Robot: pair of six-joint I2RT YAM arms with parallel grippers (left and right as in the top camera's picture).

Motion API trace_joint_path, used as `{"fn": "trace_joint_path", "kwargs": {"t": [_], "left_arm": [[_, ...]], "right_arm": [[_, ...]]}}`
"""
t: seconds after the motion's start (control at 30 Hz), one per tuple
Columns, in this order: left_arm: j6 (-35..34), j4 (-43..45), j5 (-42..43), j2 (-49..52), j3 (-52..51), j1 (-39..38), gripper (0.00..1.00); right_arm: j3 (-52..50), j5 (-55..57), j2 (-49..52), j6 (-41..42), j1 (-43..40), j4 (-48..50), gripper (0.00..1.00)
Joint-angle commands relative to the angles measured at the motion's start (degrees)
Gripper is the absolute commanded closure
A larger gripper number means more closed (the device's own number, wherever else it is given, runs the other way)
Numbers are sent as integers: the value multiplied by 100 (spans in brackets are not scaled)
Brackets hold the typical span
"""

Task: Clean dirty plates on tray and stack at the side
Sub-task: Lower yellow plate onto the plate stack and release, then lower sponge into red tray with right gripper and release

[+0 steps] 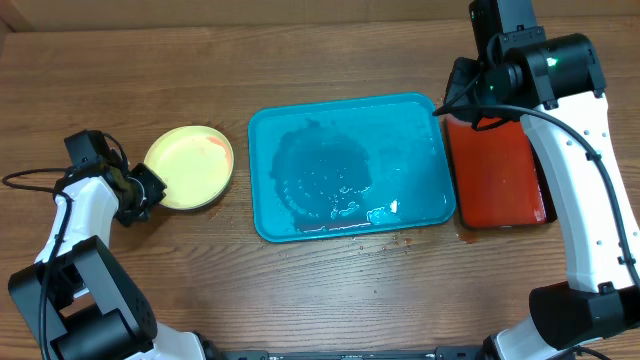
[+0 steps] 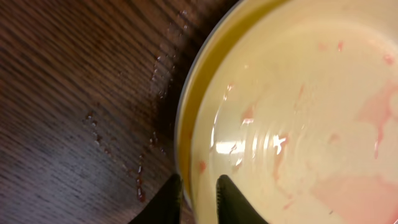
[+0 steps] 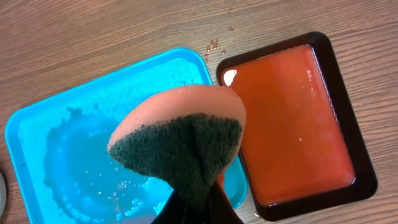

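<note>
I will let go of the sponge with my right gripper in the middle of the red tray [image 1: 506, 167] [image 3: 302, 124] with the dark rim.
A pale yellow-green plate [image 1: 188, 165] with faint red smears sits on the table left of the turquoise tray [image 1: 350, 108]. I cannot tell whether other plates lie under it; no pale blue-white plate shows. My left gripper [image 1: 145, 190] is partly open at the plate's left rim, one finger inside and one outside [image 2: 198, 196]. The plate [image 2: 298, 106] fills the right part of the left wrist view. My right gripper [image 3: 193, 208] is shut on an orange sponge with a dark green scouring side [image 3: 177, 134], held above the tray's right edge [image 3: 37, 118]. In the overhead view it [image 1: 462, 98] is at the tray's far right corner.
The tray holds a film of water and droplets [image 1: 330, 175]. A smaller red tray with a dark rim [image 1: 495, 175] lies right of it, also seen from the right wrist [image 3: 292, 124]. Small red drops mark the wood by the plate [image 2: 140, 180].
</note>
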Motion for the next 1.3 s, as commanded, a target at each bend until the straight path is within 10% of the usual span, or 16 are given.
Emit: {"fn": "trace_joint_path", "kwargs": {"t": [0.0, 0.53, 0.77, 1.27], "left_arm": [[-37, -109, -136, -94, -20, 116, 59], [866, -638, 367, -1749, 629, -984, 33], [931, -503, 321, -2085, 627, -2221, 0], [931, -385, 321, -1690, 627, -3180, 0]], "right_arm": [[79, -9, -101, -22, -39, -7, 96], [79, -9, -101, -22, -39, -2, 96], [74, 11, -101, -643, -378, -96, 96], [-1709, -551, 380, -1871, -2273, 1147, 93]]}}
